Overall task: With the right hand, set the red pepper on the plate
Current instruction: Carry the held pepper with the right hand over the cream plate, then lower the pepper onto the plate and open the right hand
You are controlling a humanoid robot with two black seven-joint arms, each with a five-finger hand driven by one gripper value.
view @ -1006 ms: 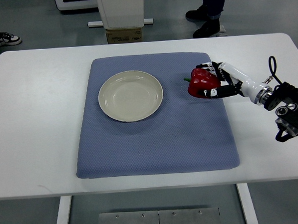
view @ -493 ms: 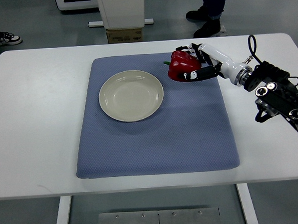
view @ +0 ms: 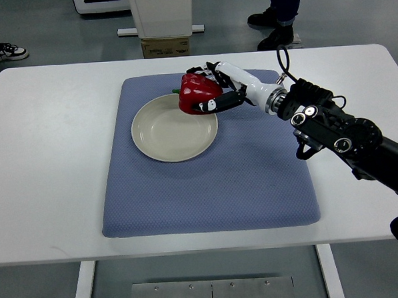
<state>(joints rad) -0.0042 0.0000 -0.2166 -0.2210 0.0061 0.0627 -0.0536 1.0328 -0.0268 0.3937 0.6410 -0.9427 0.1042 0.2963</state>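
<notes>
The red pepper will go down on the near half of the cream plate (view: pixel 183 140) from my right gripper.
A red pepper (view: pixel 197 92) with a green stem is held in my right hand (view: pixel 212 89), whose fingers are curled around it. The hand carries it in the air over the far right rim of the cream plate (view: pixel 168 134). The plate sits on a blue mat (view: pixel 207 182) on the white table and has nothing in it. My right arm (view: pixel 331 125) reaches in from the right edge across the mat. The left arm is out of view.
The white table (view: pixel 39 164) carries the mat in its middle. Beyond the far edge stand a white machine base with a cardboard box (view: pixel 166 46) and a person's shoes (view: pixel 272 25); another shoe (view: pixel 7 51) is at the far left.
My right hand has moved left with the red pepper, from over the mat's right side to above the plate's far right rim. The arm has reached further in.
</notes>
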